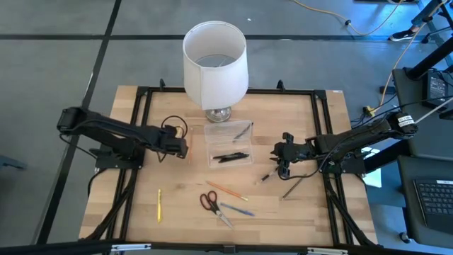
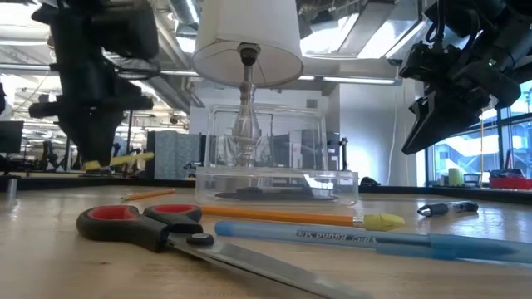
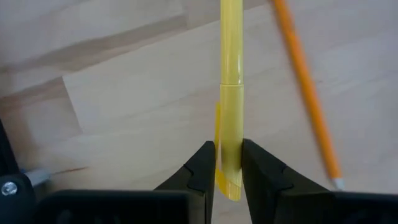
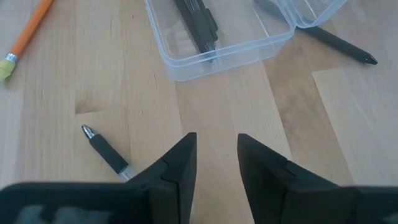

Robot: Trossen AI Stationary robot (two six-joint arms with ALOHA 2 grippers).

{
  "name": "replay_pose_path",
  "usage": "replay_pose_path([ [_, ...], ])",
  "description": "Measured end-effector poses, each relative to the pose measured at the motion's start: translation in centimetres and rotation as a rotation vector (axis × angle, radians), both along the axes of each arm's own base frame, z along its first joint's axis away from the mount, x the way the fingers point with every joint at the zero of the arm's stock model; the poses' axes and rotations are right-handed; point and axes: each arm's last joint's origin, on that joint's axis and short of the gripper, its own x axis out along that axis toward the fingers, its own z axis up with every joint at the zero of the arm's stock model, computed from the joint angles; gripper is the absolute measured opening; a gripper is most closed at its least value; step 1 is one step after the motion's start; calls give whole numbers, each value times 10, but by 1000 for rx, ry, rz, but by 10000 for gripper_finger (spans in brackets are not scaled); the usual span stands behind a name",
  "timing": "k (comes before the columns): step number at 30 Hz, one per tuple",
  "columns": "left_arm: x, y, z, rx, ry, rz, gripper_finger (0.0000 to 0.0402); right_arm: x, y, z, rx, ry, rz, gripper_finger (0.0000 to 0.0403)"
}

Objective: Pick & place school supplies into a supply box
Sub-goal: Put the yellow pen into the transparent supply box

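Note:
I need to use my left gripper to set the yellow pen down on the dark pens inside the clear supply box [image 1: 231, 156]. The yellow pen now hovers beside the box.
The clear supply box [image 1: 228, 145] lies open at the table's middle with dark pens inside; its lid stands at the far side. My left gripper [image 3: 228, 146] hovers left of the box [image 2: 274, 184], shut on a yellow pen [image 2: 125, 159]. My right gripper [image 4: 216, 137] is open above the table right of the box, over a black pen [image 4: 106, 152]. Red-handled scissors [image 1: 211, 203], an orange pencil [image 1: 226, 190], a blue pen [image 1: 237, 210] and a yellow pencil [image 1: 159, 205] lie flat near the near edge. My left gripper pinches the yellow pen between its two fingers near the clip end [image 3: 228, 168], and a short stub shows past the fingers. The fingers lie across the pen. The pen is lifted clear of the table and sits about level, its long part [image 3: 231, 56] reaching away from the fingers.
A white-shaded lamp [image 1: 214, 64] on a glass base stands just behind the box. Two more black pens [image 1: 294, 185] [image 4: 339, 43] lie on the wood right of the box. A black frame rail runs along the table's edges. An orange pencil lies between box and scissors.

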Motion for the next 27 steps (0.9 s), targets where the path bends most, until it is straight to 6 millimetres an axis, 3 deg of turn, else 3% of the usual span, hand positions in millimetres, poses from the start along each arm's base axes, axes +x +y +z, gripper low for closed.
replay_pose_path([
  [7, 0, -6, 19, 109, -177, -78, 52, 0, 0, 0, 0, 0, 0, 119],
  [18, 28, -26, 49, 242, -541, -404, 53, 0, 0, 0, 0, 0, 0, 119],
  [27, 47, -34, 56, 416, -610, -659, 54, 0, 0, 0, 0, 0, 0, 120],
])
